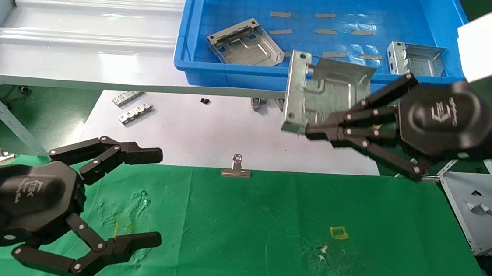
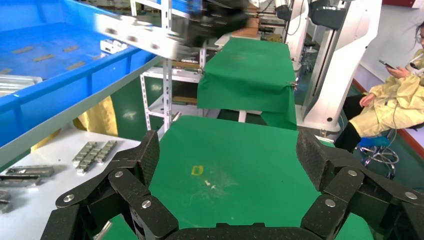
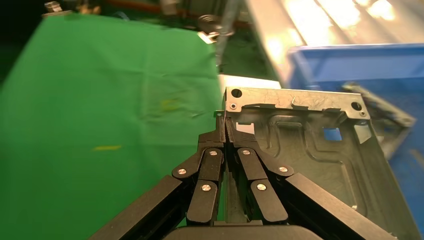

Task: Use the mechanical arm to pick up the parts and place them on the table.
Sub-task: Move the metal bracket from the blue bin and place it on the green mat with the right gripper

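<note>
I will release the metal part from my right gripper over the yellow square outline nearer the grey stand (image 1: 342,219) (image 3: 117,148) on the green cloth.
My right gripper (image 1: 312,132) is shut on the rim of a silvery stamped metal part (image 1: 324,96) and holds it in the air over the white sheet, in front of the blue tray. In the right wrist view the closed gripper (image 3: 225,122) pinches the part's (image 3: 310,145) bent edge. Two more parts lie in the tray: one at its front left (image 1: 245,42), one at its front right (image 1: 415,58). My left gripper (image 1: 153,196) is open and empty, high over the green table (image 1: 265,227) at the left; its wrist view shows its open gripper (image 2: 227,155) over green cloth (image 2: 240,165).
The blue tray (image 1: 182,49) sits on a white shelf at the back. Toothed metal strips (image 1: 135,113) lie on the white sheet, and a small silver binder clip (image 1: 236,168) grips the green cloth's back edge (image 1: 211,131). Yellow square outlines (image 1: 338,232) mark the cloth. A grey stand (image 1: 478,204) is at the right.
</note>
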`<state>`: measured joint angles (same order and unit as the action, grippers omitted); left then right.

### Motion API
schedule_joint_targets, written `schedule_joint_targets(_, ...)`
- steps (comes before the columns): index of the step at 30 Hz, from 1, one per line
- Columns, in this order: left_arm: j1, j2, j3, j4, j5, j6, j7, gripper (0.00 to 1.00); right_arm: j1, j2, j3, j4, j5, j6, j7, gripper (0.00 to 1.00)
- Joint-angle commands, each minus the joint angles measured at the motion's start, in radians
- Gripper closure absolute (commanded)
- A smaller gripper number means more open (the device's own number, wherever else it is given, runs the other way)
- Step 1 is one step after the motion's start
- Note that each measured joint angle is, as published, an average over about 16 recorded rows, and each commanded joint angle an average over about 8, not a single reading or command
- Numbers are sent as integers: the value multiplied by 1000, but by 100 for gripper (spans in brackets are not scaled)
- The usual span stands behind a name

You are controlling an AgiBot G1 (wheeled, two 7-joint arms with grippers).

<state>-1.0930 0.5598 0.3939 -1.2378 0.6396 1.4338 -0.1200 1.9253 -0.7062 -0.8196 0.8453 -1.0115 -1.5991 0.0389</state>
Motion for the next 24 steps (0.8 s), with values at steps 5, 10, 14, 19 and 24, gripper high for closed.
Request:
schedule_joint_targets(5,0,0,0,0,0,0,0,0,-73,138,-111,203,75,16,31,100)
schedule_joint_targets(10,0,0,0,0,0,0,0,0,-167,141,-178,188,32,54,-51,100)
schedule_joint_targets(14,0,0,0,0,0,0,0,0,-248,111,-216,117,-26,102,-160,100)
schedule_joint_targets(19,0,0,0,0,0,0,0,0,-313,40,-249,-33,-103,167,-316,100)
schedule_joint_targets(24,0,0,0,0,0,0,0,0,-332,-45,-261,-207,-140,202,-450,100)
